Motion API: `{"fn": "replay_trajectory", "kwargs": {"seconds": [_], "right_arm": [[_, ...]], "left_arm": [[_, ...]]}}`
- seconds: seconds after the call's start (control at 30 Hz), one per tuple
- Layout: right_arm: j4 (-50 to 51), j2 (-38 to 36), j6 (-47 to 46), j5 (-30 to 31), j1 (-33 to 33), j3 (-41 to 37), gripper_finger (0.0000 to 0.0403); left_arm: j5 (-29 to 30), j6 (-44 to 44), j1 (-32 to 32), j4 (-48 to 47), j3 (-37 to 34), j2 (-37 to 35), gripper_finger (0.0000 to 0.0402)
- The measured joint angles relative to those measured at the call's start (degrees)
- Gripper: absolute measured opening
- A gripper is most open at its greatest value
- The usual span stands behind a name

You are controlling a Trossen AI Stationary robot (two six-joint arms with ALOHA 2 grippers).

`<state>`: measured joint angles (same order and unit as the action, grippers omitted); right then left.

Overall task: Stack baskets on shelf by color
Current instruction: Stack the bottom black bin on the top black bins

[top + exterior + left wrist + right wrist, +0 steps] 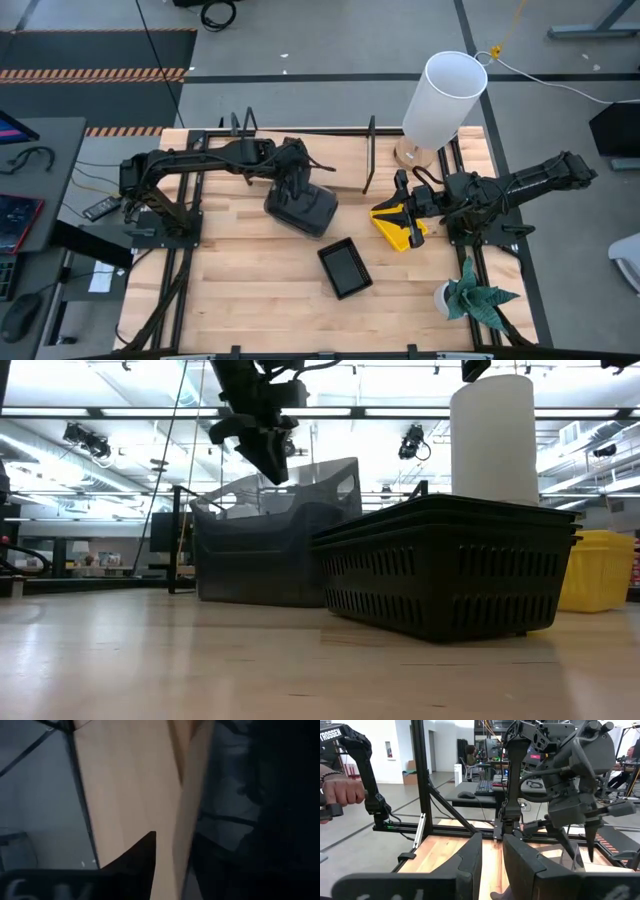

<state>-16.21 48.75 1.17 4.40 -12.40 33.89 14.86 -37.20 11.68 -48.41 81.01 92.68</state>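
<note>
The top grey basket tilts; my left gripper will level it by the shelf-side rim, then take the stack's near corner (270, 209) before lifting.
A stack of grey baskets (300, 212) stands on the table in front of the shelf (370, 155); the top basket (275, 495) sits tilted in the one below. My left gripper (262, 450) points steeply down over its rim, open, and the right wrist view shows it (578, 842) with a finger on either side of the rim. Black baskets (450, 565) are stacked near the table's middle. A yellow basket (398, 226) rests on the table at the right, below my right gripper (492, 862), which is held level with a narrow empty gap between its fingers. My left gripper comes slanting down from above at the rim of the top grey basket (577, 859), its fingers (592, 842) open on either side of it. I cannot tell whether a finger touches the rim. The basket rests tilted on the stack.
A tall white cylinder (443, 98) stands at the far right and a small potted plant (470, 295) at the near right. In the right wrist view a person's hand (340, 792) shows beyond the table. Bare wood lies along the near edge.
</note>
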Motion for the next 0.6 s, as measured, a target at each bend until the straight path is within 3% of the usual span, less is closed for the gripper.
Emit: {"fn": "replay_trajectory", "kwargs": {"seconds": [0.23,0.4,0.6], "right_arm": [[0.0,0.0,0.0,0.0,0.0,0.0,0.0083],[0.0,0.0,0.0,0.0,0.0,0.0,0.0083],[0.0,0.0,0.0,0.0,0.0,0.0,0.0083]], "left_arm": [[0.1,0.8,0.0,2.2,0.0,0.0,0.0115],[-3.5,4.2,0.9,1.4,0.0,0.0,0.0111],[-4.1,4.6,1.2,-1.2,0.0,0.0,0.0055]]}}
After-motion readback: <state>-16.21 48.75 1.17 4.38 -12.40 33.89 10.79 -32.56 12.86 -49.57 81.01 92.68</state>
